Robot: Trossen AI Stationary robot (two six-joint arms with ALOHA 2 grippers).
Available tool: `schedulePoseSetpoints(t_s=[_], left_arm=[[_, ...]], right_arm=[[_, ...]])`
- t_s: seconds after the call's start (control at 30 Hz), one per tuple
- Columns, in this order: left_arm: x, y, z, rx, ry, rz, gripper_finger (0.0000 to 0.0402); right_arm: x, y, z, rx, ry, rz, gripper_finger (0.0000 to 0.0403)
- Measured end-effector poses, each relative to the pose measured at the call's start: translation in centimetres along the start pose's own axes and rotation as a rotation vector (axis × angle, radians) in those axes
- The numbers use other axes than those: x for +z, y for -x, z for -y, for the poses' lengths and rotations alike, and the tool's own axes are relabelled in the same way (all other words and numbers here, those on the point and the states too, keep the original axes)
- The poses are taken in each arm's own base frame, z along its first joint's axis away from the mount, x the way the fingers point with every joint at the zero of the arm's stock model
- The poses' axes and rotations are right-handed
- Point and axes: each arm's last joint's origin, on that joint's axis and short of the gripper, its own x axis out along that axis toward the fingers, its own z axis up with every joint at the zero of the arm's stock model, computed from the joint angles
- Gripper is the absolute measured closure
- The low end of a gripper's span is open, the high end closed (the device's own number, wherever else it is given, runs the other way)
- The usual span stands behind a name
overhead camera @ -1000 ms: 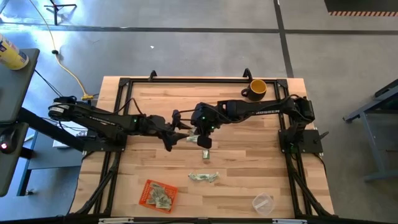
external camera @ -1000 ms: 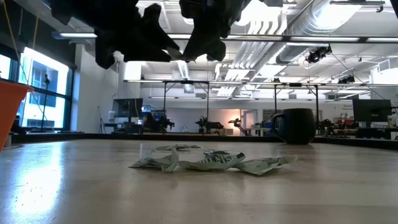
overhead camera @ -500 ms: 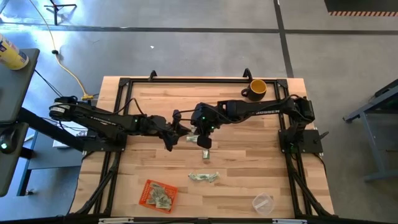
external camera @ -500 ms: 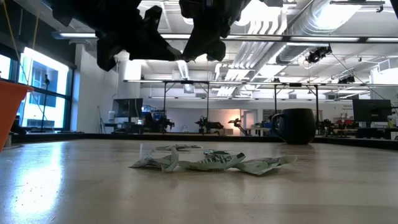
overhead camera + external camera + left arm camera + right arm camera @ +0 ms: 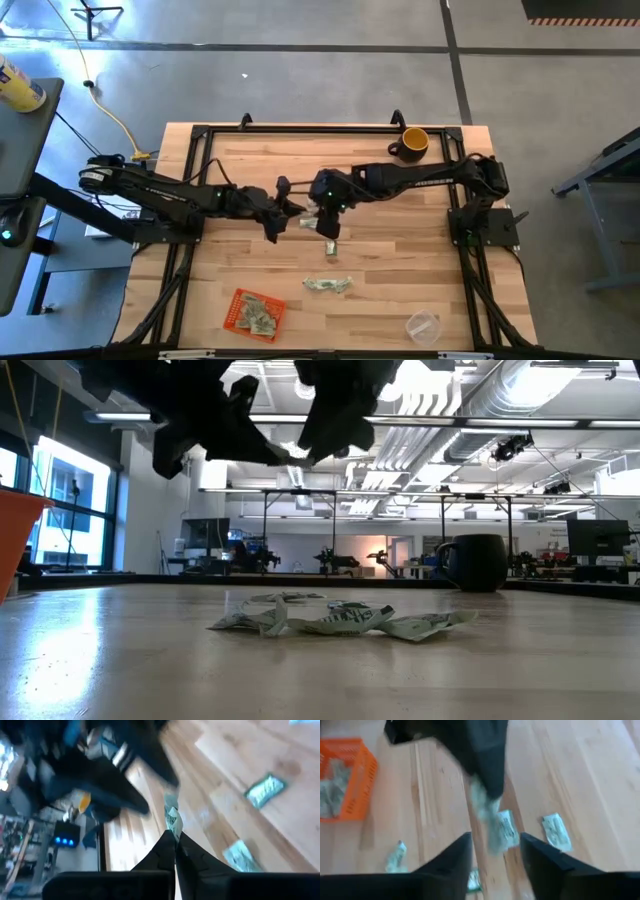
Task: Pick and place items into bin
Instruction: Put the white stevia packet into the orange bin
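My left gripper is to let go of the paper piece on the front end of the pile in the orange bin (image 5: 263, 327). The piece is now high above the table's middle.
My left gripper (image 5: 293, 213) is over the table's middle, high above the wood, shut on a small green-and-white paper piece (image 5: 173, 821). The piece also shows in the right wrist view (image 5: 492, 825). My right gripper (image 5: 323, 222) is close beside it, open (image 5: 495, 852), its fingers standing either side of the piece without touching it. More paper pieces lie flat on the table (image 5: 330, 247) (image 5: 328, 285) (image 5: 345, 620). The orange bin (image 5: 236, 318) sits near the front left edge, with several pieces in it. My left gripper pinches the paper piece between its two fingertips (image 5: 167, 845), by its near end (image 5: 174, 831). The fingers come from the table's left. The rest of the piece sticks out beyond the tips, lifted clear of the table.
A yellow-and-black mug (image 5: 413, 142) stands at the far right of the table. A clear plastic cup (image 5: 423, 325) lies at the near right corner. Bare wood lies between the bin and the pieces.
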Motion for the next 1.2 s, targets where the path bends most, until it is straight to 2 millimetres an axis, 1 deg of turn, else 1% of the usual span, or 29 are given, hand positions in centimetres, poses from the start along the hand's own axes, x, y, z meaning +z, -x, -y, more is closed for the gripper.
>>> schedulePoseSetpoints(t_s=[0.07,0.13,0.2,0.27,0.37,0.43,0.5,0.63,0.73,0.8,0.87,0.97,1.07,1.2], left_arm=[[-0.1,0.1,0.4,-0.004,0.011,-0.048,0.0367],[0.3,0.7,0.9,-0.016,0.061,-0.061,0.0367],[1.2,1.5,1.3,-0.045,0.181,-0.043,0.0366],[2.2,2.7,1.4,-0.083,0.390,-0.034,0.0366],[3.1,4.7,1.6,-0.159,0.696,-0.100,0.0368],[3.2,6.0,2.4,-0.229,0.880,-0.211,0.0368],[3.7,7.0,3.3,-0.318,1.091,-0.263,0.0368],[6.2,9.2,5.6,-0.565,1.416,-0.265,0.0368],[8.2,10.3,7.9,-0.662,1.594,-0.289,0.0368],[9.0,11.2,9.6,-0.673,1.674,-0.317,0.0368],[9.8,11.7,11.3,-0.666,1.758,-0.338,0.0368],[10.0,12.0,13.8,-0.642,1.824,-0.431,0.0367],[10.2,11.8,15.5,-0.631,1.893,-0.506,0.0367],[10.1,11.1,17.3,-0.617,1.916,-0.594,0.0363]], right_arm=[[-0.4,0.6,-0.7,-0.032,0.043,-0.017,0.0207],[-0.9,1.4,-1.3,-0.081,0.076,-0.034,0.0173],[-1.5,2.3,-1.8,-0.134,0.095,-0.054,0.0149],[-2.1,3.1,-2.1,-0.157,0.087,-0.095,0.0135],[-2.9,3.8,-2.5,-0.176,0.050,-0.146,0.0133],[-3.4,4.0,-2.8,-0.201,0.058,-0.176,0.0136],[-3.8,4.1,-3.3,-0.215,0.081,-0.196,0.0141],[-4.2,4.1,-4.4,-0.193,0.136,-0.201,0.0147],[-4.5,4.2,-5.2,-0.195,0.182,-0.196,0.0148],[-4.6,4.2,-5.5,-0.194,0.193,-0.194,0.0148],[-4.7,4.3,-5.7,-0.189,0.195,-0.194,0.0148],[-4.8,4.3,-6.0,-0.191,0.200,-0.188,0.0148],[-4.9,4.3,-6.2,-0.215,0.189,-0.177,0.0148],[-5.0,4.3,-6.7,-0.255,0.228,-0.154,0.0147]])
